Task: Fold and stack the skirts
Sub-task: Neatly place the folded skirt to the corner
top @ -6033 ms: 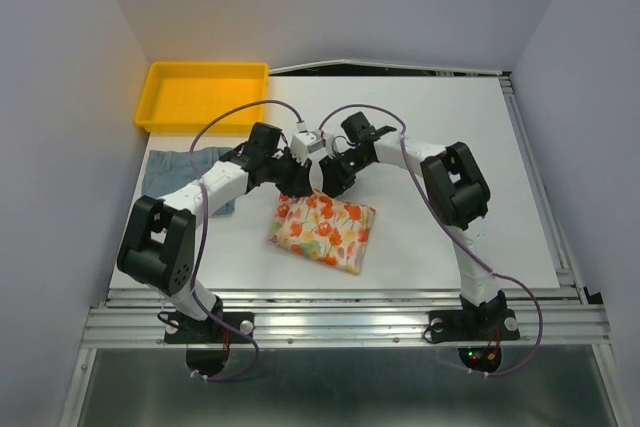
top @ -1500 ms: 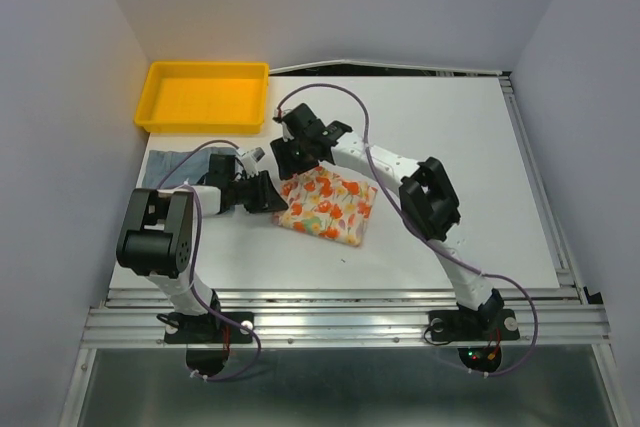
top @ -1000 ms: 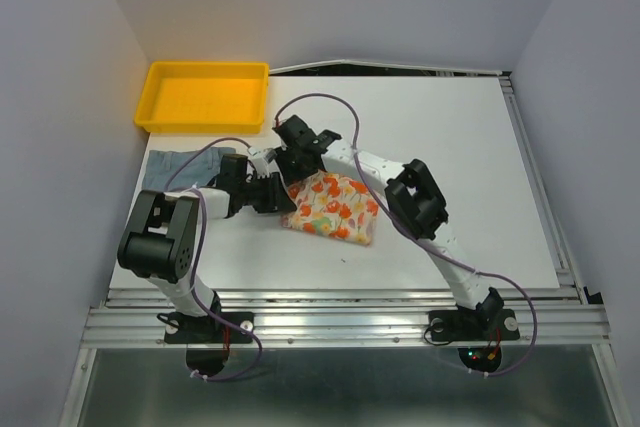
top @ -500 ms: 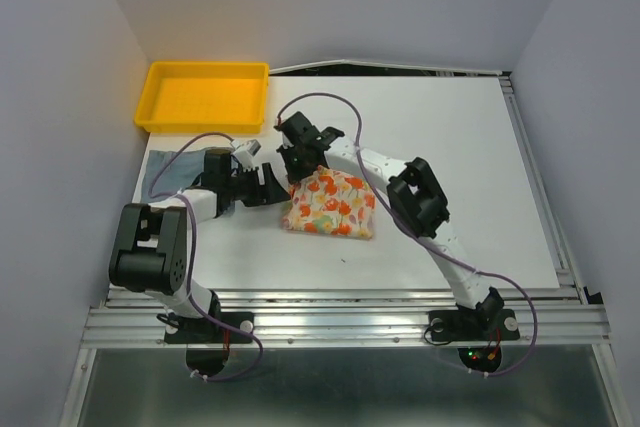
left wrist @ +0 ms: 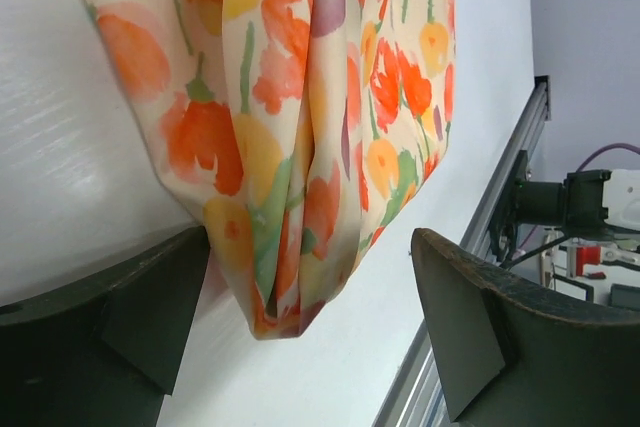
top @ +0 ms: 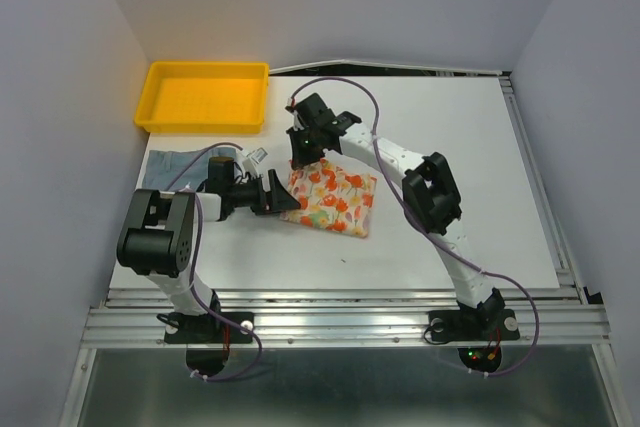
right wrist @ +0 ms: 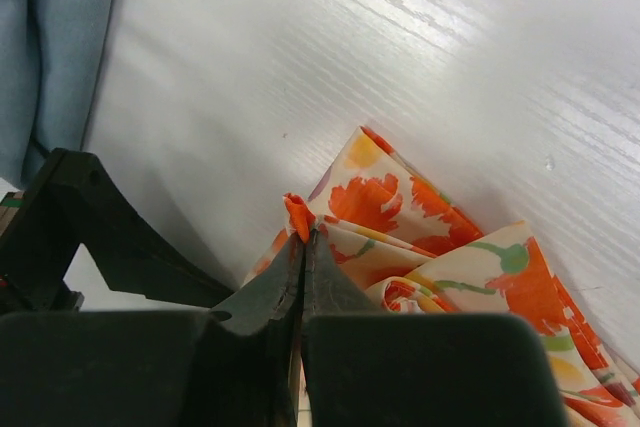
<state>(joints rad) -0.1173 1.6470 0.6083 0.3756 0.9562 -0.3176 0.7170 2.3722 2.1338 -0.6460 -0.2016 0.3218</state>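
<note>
The robot's left gripper should close on the middle of the cream floral skirt's folded edge [top: 292,190] [left wrist: 265,159] facing the blue-grey skirt, close beside the right gripper.
The cream floral skirt [top: 332,199] lies folded mid-table. My right gripper [top: 301,158] is shut on the folded skirt's far-left corner; in the right wrist view an orange tip of the floral skirt [right wrist: 298,213] pokes out of the shut right gripper [right wrist: 303,242]. My left gripper [top: 274,193] is open at the skirt's left edge. In the left wrist view the floral skirt [left wrist: 300,97] has a folded corner lying between the wide-apart fingers [left wrist: 150,317] of the left gripper [left wrist: 310,337], loose. The blue-grey skirt [top: 172,163] lies at the left, partly under the left arm, and shows as the blue-grey skirt [right wrist: 60,37] in the right wrist view too.
A yellow tray [top: 205,95] stands at the far left corner of the white table [top: 450,167]. The left arm's cable [top: 190,182] loops over the blue-grey skirt. The table's metal rail [top: 340,317] runs along the near edge.
The left jaws have spread wide at the floral skirt's left edge. The right jaws have shut on the skirt's far-left corner, and the skirt has shifted slightly.
</note>
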